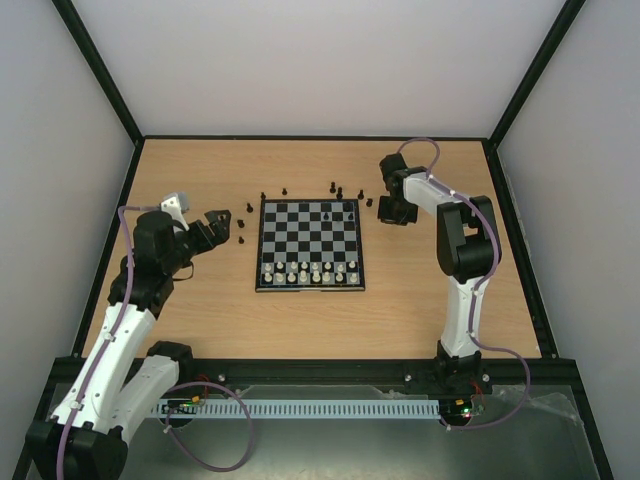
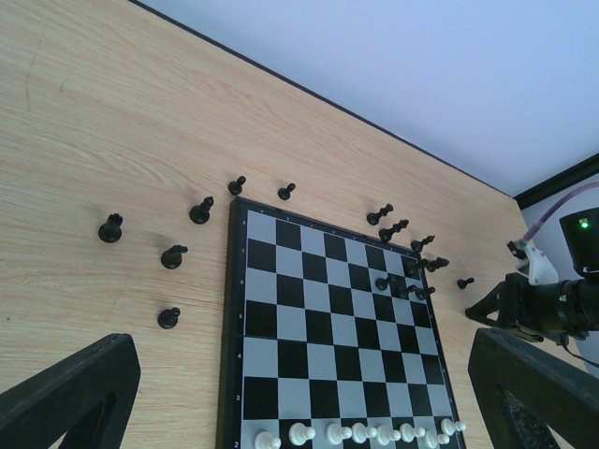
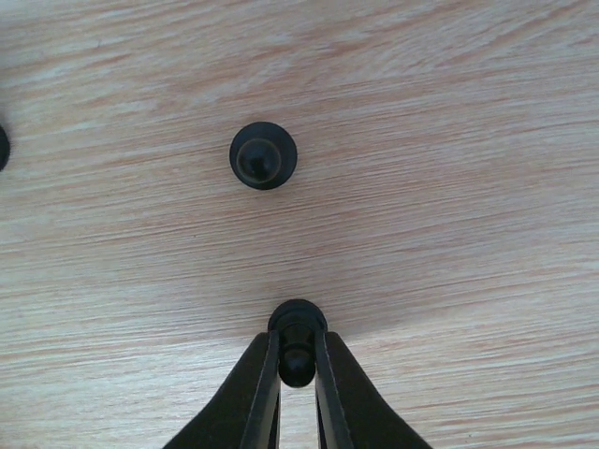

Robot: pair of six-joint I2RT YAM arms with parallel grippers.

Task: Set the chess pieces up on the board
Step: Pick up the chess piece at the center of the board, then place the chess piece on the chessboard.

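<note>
Next, my left gripper grips the black pawn's head point(image 1: 241, 239) point(image 2: 174, 312); that pawn is the loose piece off the board's side that is nearest the cream-white pieces there.
The board point(image 1: 300, 236) lies mid-table. Cream-white pieces point(image 1: 310, 272) fill its near rows; they show as a row of pawns in the left wrist view point(image 2: 356, 432). Black pieces point(image 1: 338, 190) stand loose off its far edge and left side point(image 2: 173, 255), and a few stand on its far right squares point(image 1: 329, 213). My right gripper point(image 3: 298, 341) is shut on a black pawn point(image 3: 298, 320) just off the board's far right corner point(image 1: 385, 210), low over the wood. My left gripper point(image 1: 228, 220) is open and empty, left of the board point(image 2: 225, 355).
Another black pawn point(image 3: 263, 155) stands on the wood just beyond the held one. A black frame rail point(image 1: 310, 137) runs along the table's far edge, with white walls around. The right arm point(image 2: 552, 299) shows at the board's far right in the left wrist view.
</note>
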